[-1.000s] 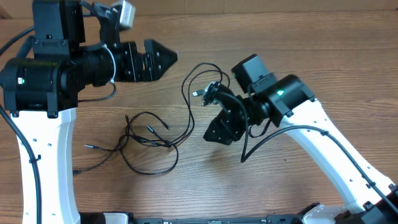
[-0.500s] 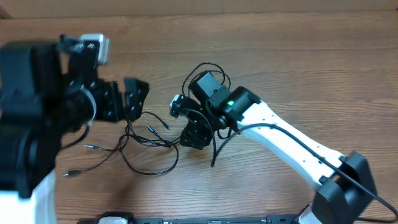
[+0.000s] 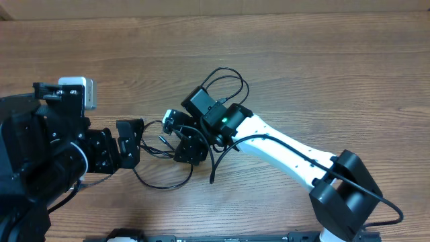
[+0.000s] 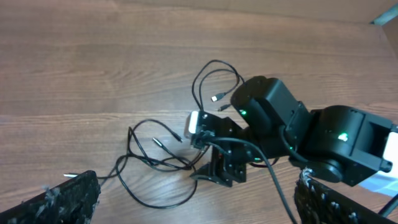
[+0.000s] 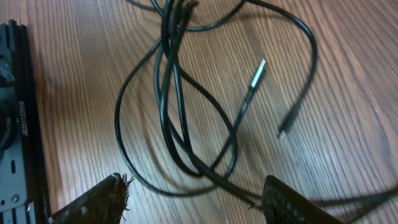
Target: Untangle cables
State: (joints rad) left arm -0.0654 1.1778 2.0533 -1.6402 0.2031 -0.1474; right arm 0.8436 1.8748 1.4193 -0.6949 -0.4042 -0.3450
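Note:
Next, my right gripper needs to grab the bunched pieces (image 3: pixel 153 150) (image 5: pixel 169 87) of the tangled cables, between the silver-tipped plug and my left gripper.
The cables (image 3: pixel 163 187) are thin black cords lying tangled on the wooden table, with one loop (image 3: pixel 226 70) reaching toward the back. My right gripper (image 3: pixel 187 149) hangs low over the right side of the tangle. In the right wrist view it (image 5: pixel 196 202) is open, and several strands (image 5: pixel 166 81) run across the table between its fingers. A silver-tipped plug (image 5: pixel 258 73) lies just beyond them. My left gripper (image 3: pixel 134 143) is open high above the table. In the left wrist view it (image 4: pixel 199 211) frames the cables (image 4: pixel 153 206) and the right gripper (image 4: pixel 217 171).
The left arm's black body (image 3: pixel 47 154) fills the front left. The right arm's white link (image 3: pixel 289 154) stretches from the front right to the middle. The table's far edge (image 3: pixel 269 13) runs along the back.
The right arm has swung left and down and now stands over the tangle. The left arm has drawn back toward the front left and risen slightly.

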